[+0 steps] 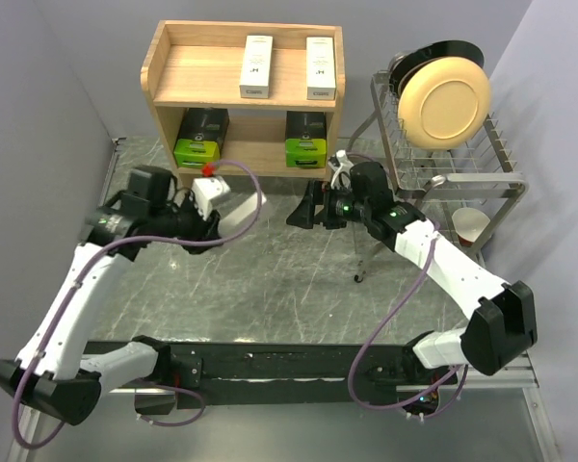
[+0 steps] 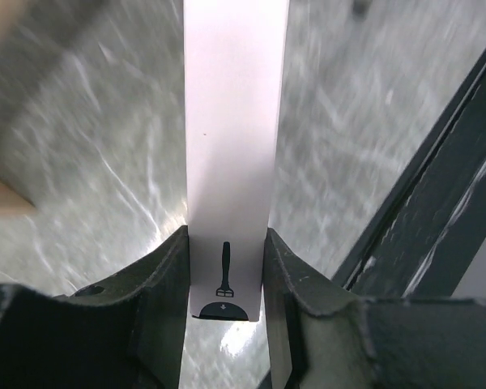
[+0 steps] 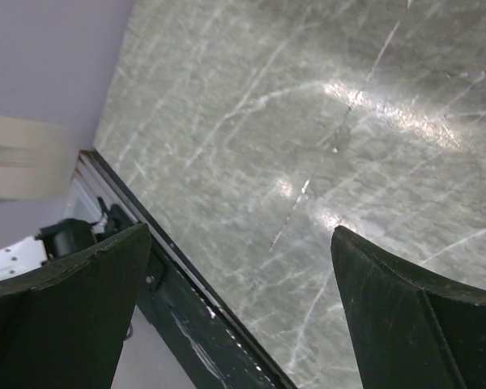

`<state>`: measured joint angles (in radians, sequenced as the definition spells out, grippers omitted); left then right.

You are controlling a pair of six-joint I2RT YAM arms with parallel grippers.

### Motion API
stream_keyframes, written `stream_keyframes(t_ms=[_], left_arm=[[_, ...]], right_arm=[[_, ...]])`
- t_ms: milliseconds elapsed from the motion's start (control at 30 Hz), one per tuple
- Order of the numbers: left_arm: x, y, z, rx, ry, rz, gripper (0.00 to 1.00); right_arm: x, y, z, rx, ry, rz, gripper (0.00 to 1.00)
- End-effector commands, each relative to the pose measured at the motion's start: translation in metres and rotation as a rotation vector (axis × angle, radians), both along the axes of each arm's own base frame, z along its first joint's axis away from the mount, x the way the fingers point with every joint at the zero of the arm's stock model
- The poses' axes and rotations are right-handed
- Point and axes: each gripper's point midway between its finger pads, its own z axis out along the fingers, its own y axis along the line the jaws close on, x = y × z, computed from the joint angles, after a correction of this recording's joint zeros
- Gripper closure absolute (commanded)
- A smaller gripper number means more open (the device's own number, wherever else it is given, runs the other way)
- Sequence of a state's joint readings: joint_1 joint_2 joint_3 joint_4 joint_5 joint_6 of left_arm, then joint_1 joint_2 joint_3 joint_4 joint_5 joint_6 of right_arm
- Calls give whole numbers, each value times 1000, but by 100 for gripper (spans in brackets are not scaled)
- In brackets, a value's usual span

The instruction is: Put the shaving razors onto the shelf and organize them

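My left gripper is to let go of the slim white razor box on the open marble (image 1: 248, 295) just behind the black rail.
The wooden shelf (image 1: 164, 91) stands at the back of the table. Two slim white razor boxes (image 1: 257, 66) (image 1: 321, 67) lie on its top tier. On the lower tier sit two black-and-green razor packs (image 1: 199, 138) (image 1: 306, 141). My left gripper (image 1: 205, 206) (image 2: 225, 243) is shut on a third slim white razor box (image 1: 212, 195) (image 2: 233, 138), held above the table just in front of the shelf's left side. A razor symbol shows on the box between the fingers. My right gripper (image 1: 308, 206) (image 3: 241, 237) hangs open and empty over the marble in front of the shelf's right side.
A wire dish rack (image 1: 491, 178) with a cream plate (image 1: 449, 100) and dark plates stands at the back right. A red-and-white cup (image 1: 471, 226) sits on its lower tier. A black rail (image 1: 270, 361) runs along the near table edge. Grey walls close in on both sides.
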<state>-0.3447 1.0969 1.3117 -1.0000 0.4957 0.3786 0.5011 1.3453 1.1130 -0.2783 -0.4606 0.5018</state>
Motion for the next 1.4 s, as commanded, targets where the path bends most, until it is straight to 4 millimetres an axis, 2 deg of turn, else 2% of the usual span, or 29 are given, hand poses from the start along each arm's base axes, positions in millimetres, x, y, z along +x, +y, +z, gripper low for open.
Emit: stream_keyframes(t_ms=[0, 67, 100, 167, 200, 267, 300, 333, 367, 400, 433, 500, 567, 633, 667, 700, 733, 767, 800, 867, 967, 1100, 1233, 1300, 1367], left_arm=[[4, -10, 87, -183, -126, 14, 71], [23, -4, 115, -257, -164, 73, 71], [26, -3, 140, -315, -190, 94, 71], [39, -1, 166, -408, -218, 100, 71], [40, -1, 179, -465, -202, 112, 71], [44, 5, 191, -559, -166, 126, 69], [51, 7, 193, -629, -120, 149, 70], [61, 22, 195, -672, -112, 196, 69], [59, 23, 194, -723, -57, 161, 69], [68, 28, 194, -817, 15, 185, 69], [74, 40, 193, -867, 57, 210, 69], [86, 49, 185, -949, 185, 231, 69], [102, 56, 185, -950, 173, 234, 68], [106, 56, 196, -961, 193, 212, 67], [115, 59, 194, -964, 212, 214, 66], [115, 59, 205, -962, 197, 197, 66], [116, 58, 208, -960, 196, 189, 65], [124, 61, 205, -962, 215, 197, 65], [124, 61, 211, -959, 204, 188, 65], [128, 62, 210, -959, 212, 187, 64], [129, 63, 204, -958, 226, 187, 66], [119, 60, 198, -967, 244, 188, 66], [112, 58, 198, -971, 243, 183, 65], [104, 56, 198, -936, 216, 133, 67], [83, 50, 194, -883, 234, 22, 68]], right_arm=[[8, 7, 20, -9, -77, 38, 1], [10, 10, 23, -16, -88, 41, 1], [10, 11, 23, -22, -89, 45, 1], [8, 13, 25, -41, -106, 63, 1], [6, 15, 25, -49, -111, 74, 1], [6, 16, 28, -65, -127, 84, 1], [4, 16, 28, -74, -123, 90, 1], [5, 16, 29, -84, -133, 94, 1], [4, 15, 28, -94, -129, 97, 1], [4, 15, 29, -98, -133, 96, 0], [4, 16, 30, -101, -140, 101, 0], [4, 16, 31, -105, -148, 101, 0], [3, 17, 30, -110, -149, 101, 0], [2, 16, 27, -113, -149, 96, 0], [1, 17, 27, -113, -148, 98, 0], [0, 18, 26, -112, -151, 101, 0], [-1, 19, 26, -113, -153, 104, 0], [-1, 19, 26, -114, -155, 103, 0], [-2, 19, 25, -114, -155, 104, 0], [-2, 20, 25, -115, -161, 108, 0], [-3, 24, 34, -104, -194, 128, 0], [-9, 37, 74, -18, -291, 178, 0], [-12, 52, 98, 28, -342, 223, 0], [-15, 58, 118, 42, -415, 262, 0], [-20, 63, 130, 56, -458, 301, 0]])
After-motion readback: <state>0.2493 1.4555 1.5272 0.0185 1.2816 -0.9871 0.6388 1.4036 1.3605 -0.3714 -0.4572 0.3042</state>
